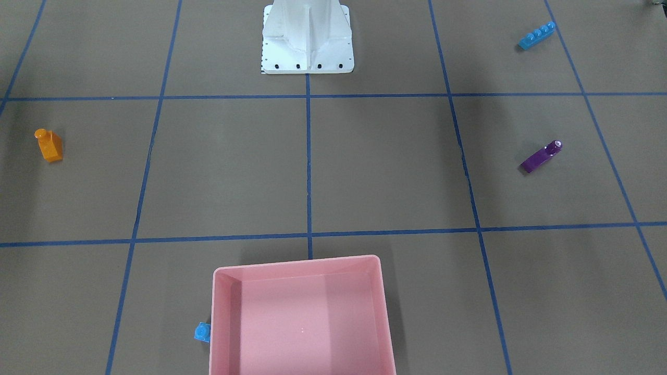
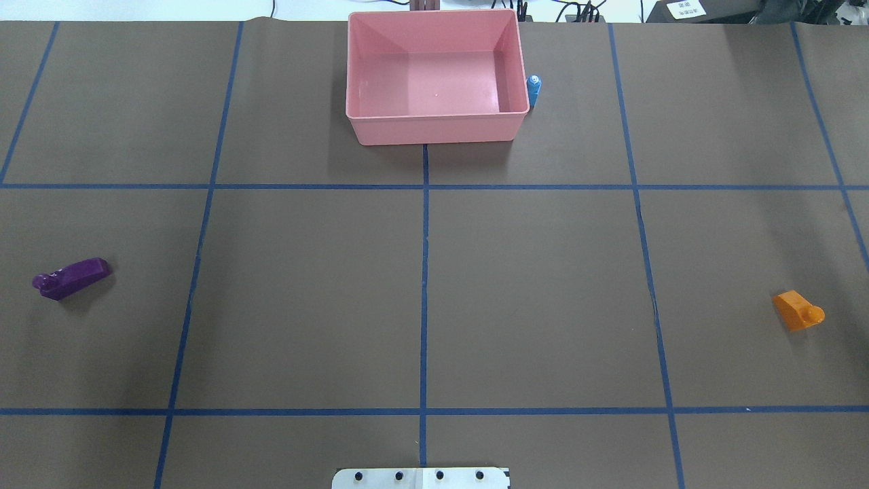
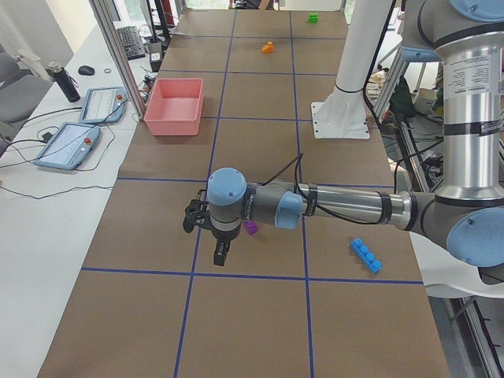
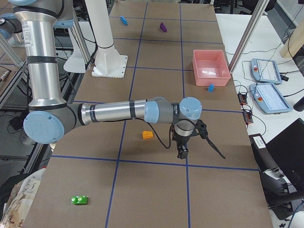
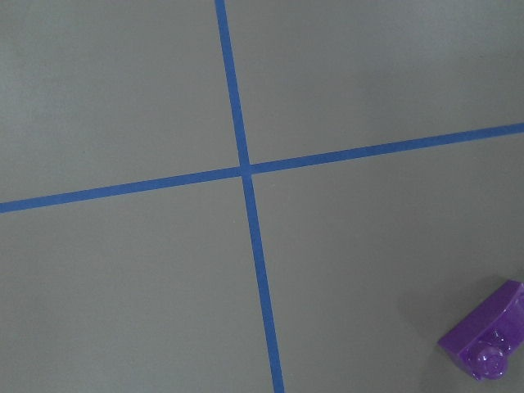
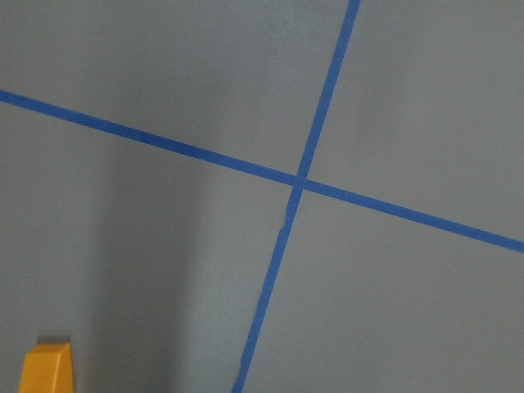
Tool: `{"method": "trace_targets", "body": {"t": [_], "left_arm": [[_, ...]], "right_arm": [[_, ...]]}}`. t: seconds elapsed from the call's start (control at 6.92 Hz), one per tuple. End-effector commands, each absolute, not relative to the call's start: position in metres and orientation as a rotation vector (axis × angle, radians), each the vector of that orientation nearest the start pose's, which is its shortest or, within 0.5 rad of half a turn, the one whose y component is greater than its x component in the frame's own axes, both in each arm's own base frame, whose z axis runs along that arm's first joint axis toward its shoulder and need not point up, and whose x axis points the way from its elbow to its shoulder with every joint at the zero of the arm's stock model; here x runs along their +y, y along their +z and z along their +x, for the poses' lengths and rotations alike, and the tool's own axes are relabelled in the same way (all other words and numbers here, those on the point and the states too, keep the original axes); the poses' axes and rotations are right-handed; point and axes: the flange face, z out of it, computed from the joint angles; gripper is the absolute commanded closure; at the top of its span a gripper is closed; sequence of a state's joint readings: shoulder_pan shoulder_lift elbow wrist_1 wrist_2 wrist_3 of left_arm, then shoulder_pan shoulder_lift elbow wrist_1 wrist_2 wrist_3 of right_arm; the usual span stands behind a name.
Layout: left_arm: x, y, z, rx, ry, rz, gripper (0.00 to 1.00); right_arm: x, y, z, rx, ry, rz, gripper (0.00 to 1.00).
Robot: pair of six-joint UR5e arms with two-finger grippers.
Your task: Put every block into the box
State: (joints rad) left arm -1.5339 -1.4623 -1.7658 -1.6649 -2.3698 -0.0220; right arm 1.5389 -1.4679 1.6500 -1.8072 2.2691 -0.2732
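I need to next close my right gripper on the block's body [image 1: 47,143], near the orange block's small round knob.
The pink box [image 2: 434,129] stands empty at the table's far middle. A small light blue block [image 2: 534,88] leans against its right wall. The orange block [image 2: 799,310] lies at the right and the long purple block [image 2: 71,277] at the left. The long blue four-stud block [image 1: 536,35] lies near the robot's side. The green block [image 4: 79,200] lies far to the right. My left gripper [image 3: 220,252] hangs above the table beside the purple block [image 3: 250,227]. My right gripper [image 4: 182,151] hangs near the orange block [image 4: 147,135]. I cannot tell whether either is open.
The white robot base [image 1: 307,47] stands at the table's near middle. Blue tape lines [image 2: 424,285] divide the brown table into squares. Tablets [image 3: 67,146] and cables lie on the white bench beyond the box.
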Motion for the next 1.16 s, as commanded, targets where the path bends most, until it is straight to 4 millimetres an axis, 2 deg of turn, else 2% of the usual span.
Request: {"method": "trace_targets", "body": {"t": [0.0, 0.14, 0.43, 0.58, 0.72, 1.01], "left_arm": [[-0.451, 0.601, -0.045, 0.806, 0.086, 0.128, 0.00], [-0.440, 0.613, -0.045, 0.805, 0.081, 0.107, 0.00], [-0.420, 0.624, -0.046, 0.807, 0.091, 0.128, 0.00], [-0.411, 0.633, -0.045, 0.822, 0.089, 0.127, 0.00], [-0.410, 0.629, -0.040, 0.879, 0.096, 0.126, 0.00], [-0.410, 0.620, -0.025, 0.968, 0.123, 0.112, 0.00]], "right_arm": [[-0.525, 0.592, 0.053, -0.710, -0.268, -0.012, 0.00], [-0.525, 0.596, 0.052, -0.709, -0.264, -0.021, 0.00], [-0.528, 0.605, 0.025, -0.710, -0.329, 0.009, 0.00], [-0.519, 0.613, 0.019, -0.745, -0.339, 0.040, 0.00], [-0.510, 0.623, 0.018, -0.768, -0.339, 0.052, 0.00], [-0.509, 0.622, 0.014, -0.788, -0.346, 0.056, 0.00]]}}
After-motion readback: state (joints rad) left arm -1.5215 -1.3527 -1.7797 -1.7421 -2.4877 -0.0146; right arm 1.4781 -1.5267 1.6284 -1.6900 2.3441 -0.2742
